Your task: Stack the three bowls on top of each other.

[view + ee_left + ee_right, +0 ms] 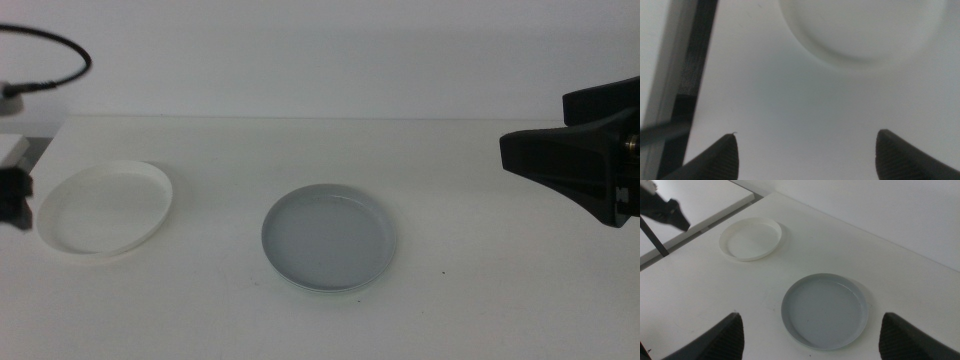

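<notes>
Next, I close my left gripper on the rim of the white bowl (45, 202) (793, 24), at the side farthest away from the grey bowl.
A white bowl (105, 210) sits on the table at the left. A grey bowl (328, 240) sits near the middle, apart from it. The pale mint green bowl is not in view. My left gripper (12, 198) is at the left edge, just beside the white bowl. In the left wrist view its jaws (807, 155) stand wide open and empty, with the white bowl (860, 25) ahead of them. My right gripper (560, 135) hovers at the right, away from the grey bowl. It is open and empty (811, 317), above the grey bowl (824, 311) and the white bowl (751, 239) in the right wrist view.
The white table (480, 300) runs to a far edge against a pale wall. A dark cable (60, 45) loops at the back left. A lower side surface with a dark gap (690, 75) lies beside the table's left edge.
</notes>
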{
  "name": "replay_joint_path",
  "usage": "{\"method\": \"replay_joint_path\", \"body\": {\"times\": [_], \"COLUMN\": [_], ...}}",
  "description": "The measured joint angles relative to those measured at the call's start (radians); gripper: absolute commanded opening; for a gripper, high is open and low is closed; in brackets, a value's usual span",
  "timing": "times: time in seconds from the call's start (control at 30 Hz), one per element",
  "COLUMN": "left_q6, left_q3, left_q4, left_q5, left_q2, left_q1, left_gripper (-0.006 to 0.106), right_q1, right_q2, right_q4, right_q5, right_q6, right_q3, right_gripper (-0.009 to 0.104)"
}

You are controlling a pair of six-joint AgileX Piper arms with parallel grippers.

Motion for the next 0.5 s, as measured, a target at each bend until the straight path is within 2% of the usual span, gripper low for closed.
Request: {"method": "replay_joint_path", "body": {"times": [0.23,0.5], "left_q6": [0.182,0.231], "left_q3": [-0.286,-0.517], "left_q4": [-0.129,-0.139], "left_q5": [-0.005,-0.038], "left_q2": [0.311,0.64], "left_q1": [0.111,0.12], "left_gripper": [0.094,0.094], "right_q1": [0.0,0.0], "right_q2": [0.0,0.0], "right_q4": [0.0,0.0], "right_q5": [0.0,0.002], "right_q6": [0.0,0.0], "right_q3": [0.0,0.0], "right_gripper": [0.093,0.093]}}
